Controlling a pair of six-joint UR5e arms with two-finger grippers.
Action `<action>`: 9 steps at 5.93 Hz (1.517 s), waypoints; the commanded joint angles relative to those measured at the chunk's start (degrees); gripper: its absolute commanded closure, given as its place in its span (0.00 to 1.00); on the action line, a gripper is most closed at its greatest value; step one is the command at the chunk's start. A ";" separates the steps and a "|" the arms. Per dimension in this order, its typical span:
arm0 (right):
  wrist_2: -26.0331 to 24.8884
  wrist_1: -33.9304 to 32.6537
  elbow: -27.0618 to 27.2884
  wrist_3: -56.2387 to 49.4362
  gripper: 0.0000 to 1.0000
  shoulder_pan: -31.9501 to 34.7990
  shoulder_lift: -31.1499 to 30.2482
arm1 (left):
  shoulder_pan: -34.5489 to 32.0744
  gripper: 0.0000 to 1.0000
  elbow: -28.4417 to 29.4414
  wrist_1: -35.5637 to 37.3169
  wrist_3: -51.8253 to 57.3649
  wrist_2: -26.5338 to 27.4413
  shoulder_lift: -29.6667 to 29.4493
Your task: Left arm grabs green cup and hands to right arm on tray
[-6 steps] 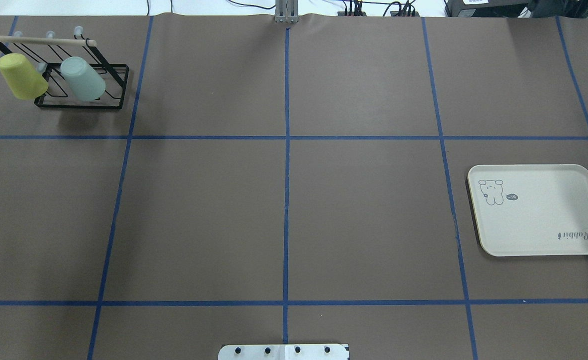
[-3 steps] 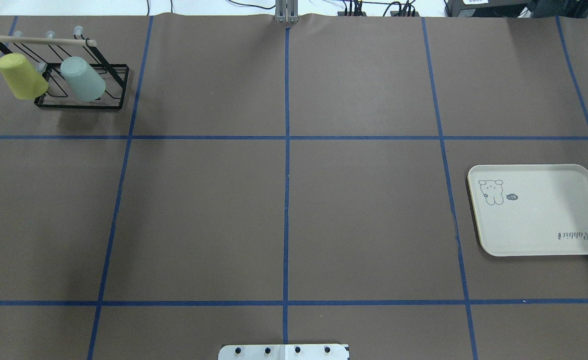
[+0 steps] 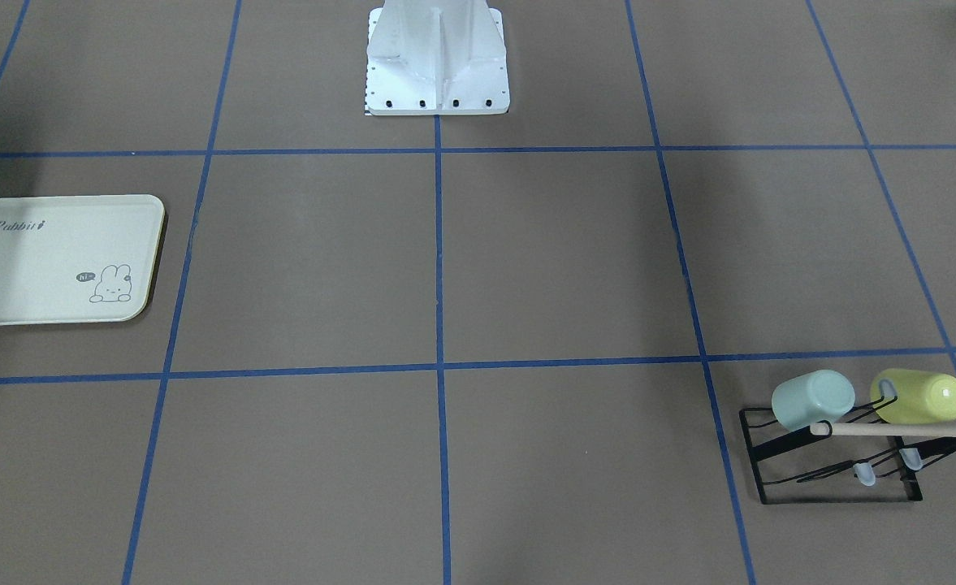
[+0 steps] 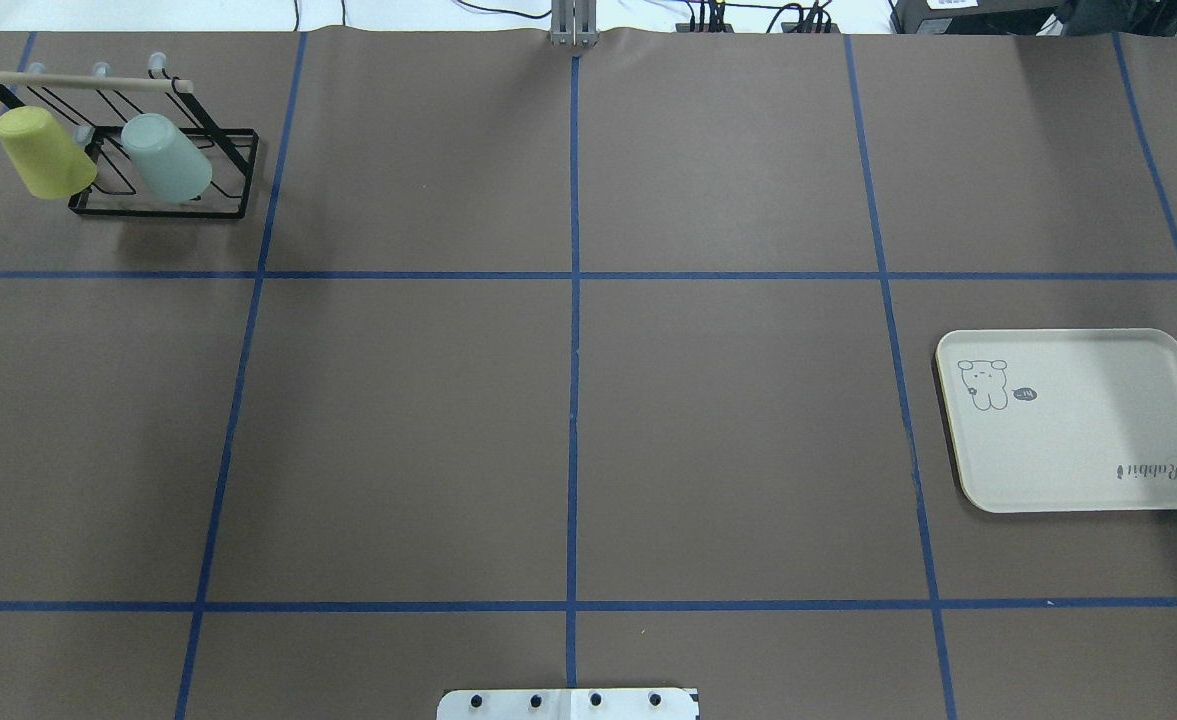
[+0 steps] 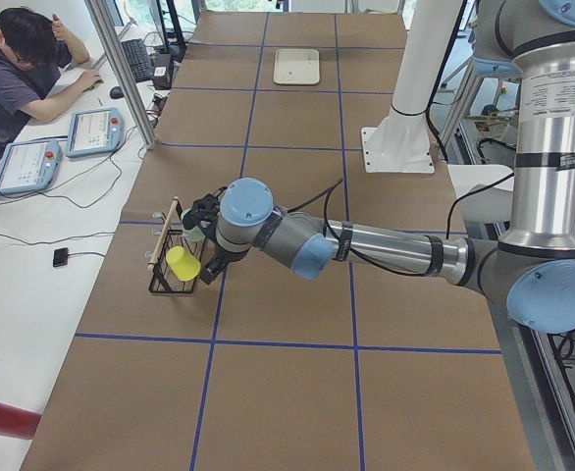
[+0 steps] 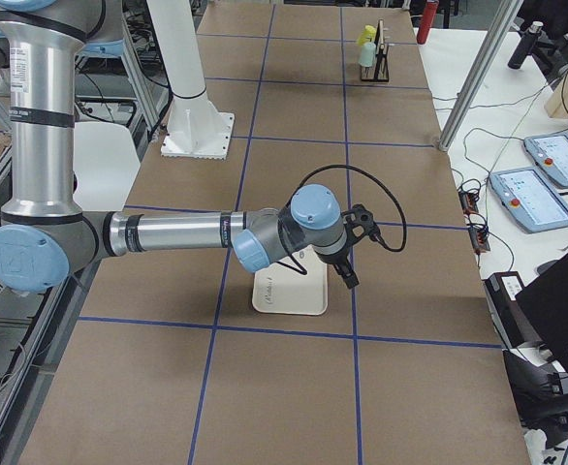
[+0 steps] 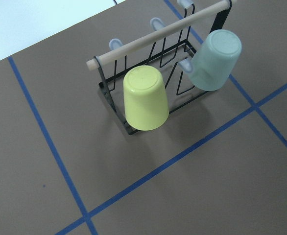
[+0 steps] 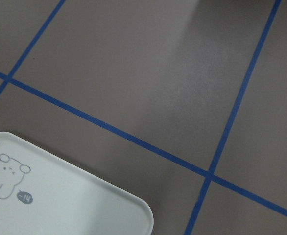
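Next, I close my left gripper around the body of the green cup (image 3: 807, 390) (image 7: 214, 62), which is hanging next to the yellow-green cup on the black wire rack.
The pale mint-green cup (image 4: 166, 158) hangs mouth-down and tilted on a black wire rack (image 4: 163, 211) at the table's far left; it also shows in the left wrist view (image 7: 215, 59) and the front view (image 3: 812, 398). The cream Rabbit tray (image 4: 1078, 440) lies bare at the right, its corner in the right wrist view (image 8: 60, 210). The left gripper (image 5: 201, 209) shows only in the left side view, above the rack. The right gripper (image 6: 350, 281) shows only in the right side view, over the tray's edge. Both are open.
A yellow-green cup (image 4: 43, 152) hangs on the same rack beside the green cup, under a wooden bar (image 4: 78, 80). Blue tape lines grid the brown table. The robot's white base (image 3: 437, 57) stands at the near middle edge. An operator (image 5: 18, 74) sits at a side desk.
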 commanded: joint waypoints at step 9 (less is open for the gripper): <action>0.66 1.66 -0.57 0.03 0.00 -2.13 0.11 | 23.45 0.00 14.72 -0.26 -36.70 26.32 -22.75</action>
